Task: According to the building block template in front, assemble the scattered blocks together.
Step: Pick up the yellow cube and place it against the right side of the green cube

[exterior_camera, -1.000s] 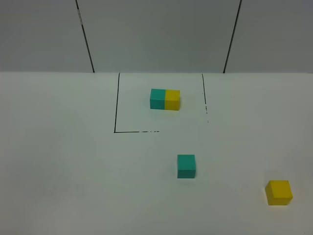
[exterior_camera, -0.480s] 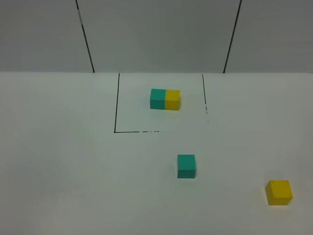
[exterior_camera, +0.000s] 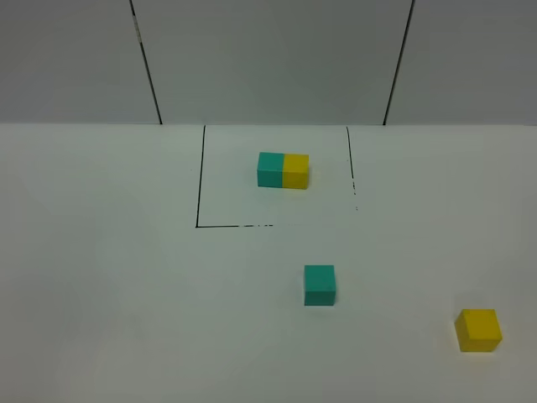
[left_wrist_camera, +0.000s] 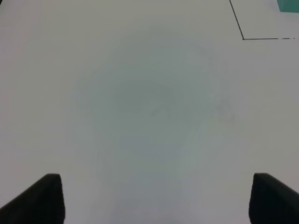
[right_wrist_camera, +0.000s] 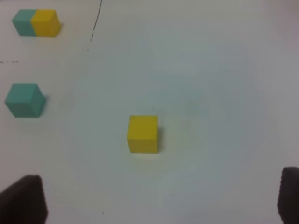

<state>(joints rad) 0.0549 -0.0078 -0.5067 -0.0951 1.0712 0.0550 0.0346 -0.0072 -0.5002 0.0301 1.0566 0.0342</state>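
Observation:
The loose yellow cube belongs beside the loose teal cube, so my right gripper goes to it next and closes on its opposite sides [exterior_camera: 479, 329] [right_wrist_camera: 143, 134].
The template [exterior_camera: 283, 170], a teal and a yellow cube joined as one bar, sits inside thin black lines [exterior_camera: 200, 176] at the back middle; it also shows in the right wrist view [right_wrist_camera: 36, 23]. The loose teal cube [exterior_camera: 320, 285] [right_wrist_camera: 24, 100] lies in front of the frame. The loose yellow cube [exterior_camera: 478, 330] [right_wrist_camera: 143, 134] lies at the front right. Neither gripper shows in the exterior high view. My left gripper [left_wrist_camera: 153, 198] is open over bare table, left of the frame corner. My right gripper [right_wrist_camera: 159, 200] is open, with the yellow cube ahead of it.
The white table [exterior_camera: 109, 294] ends at a grey panelled wall [exterior_camera: 268, 59] behind. A corner of the black frame [left_wrist_camera: 243, 37] and a teal sliver [left_wrist_camera: 288, 4] show at the edge of the left wrist view.

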